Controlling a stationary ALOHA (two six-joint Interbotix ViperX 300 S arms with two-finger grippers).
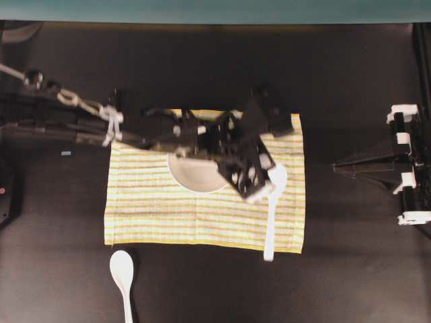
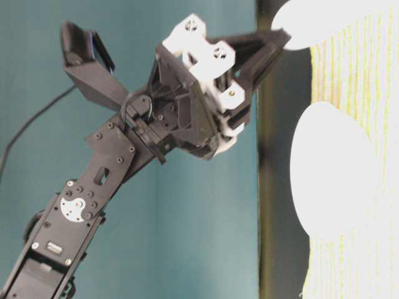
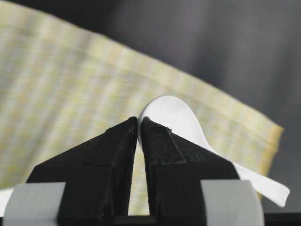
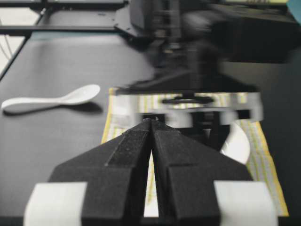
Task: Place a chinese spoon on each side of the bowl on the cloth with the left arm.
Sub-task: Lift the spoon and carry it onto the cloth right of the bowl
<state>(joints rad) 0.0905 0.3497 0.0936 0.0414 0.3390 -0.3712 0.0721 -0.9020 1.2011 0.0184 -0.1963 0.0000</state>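
The robot's left gripper should release the spoon on the striped cloth [image 1: 268, 188] [image 3: 175, 133], between the white bowl and the hem that faces the right gripper.
The white bowl [image 1: 192, 176] sits in the middle of the striped yellow cloth [image 1: 148, 208], partly under the left arm. One white chinese spoon [image 1: 271, 222] is held above the cloth right of the bowl, its handle running past the front hem. My left gripper [image 1: 268, 180] is shut on the rim of that spoon's scoop; the wrist view shows the rim pinched between the black tips [image 3: 139, 123], with the spoon [image 3: 174, 115] over the cloth [image 3: 61, 84]. A second spoon [image 1: 122, 269] lies on the bare table off the cloth's front left corner. My right gripper [image 1: 335, 165] rests shut, apart, at the right.
The table top [image 1: 350, 269] is dark and bare around the cloth. A teal wall [image 1: 215, 10] runs along the back edge. The right arm's gripper is at the right edge. From the right wrist, the loose spoon [image 4: 70, 98] lies beyond the shut right gripper [image 4: 151, 122].
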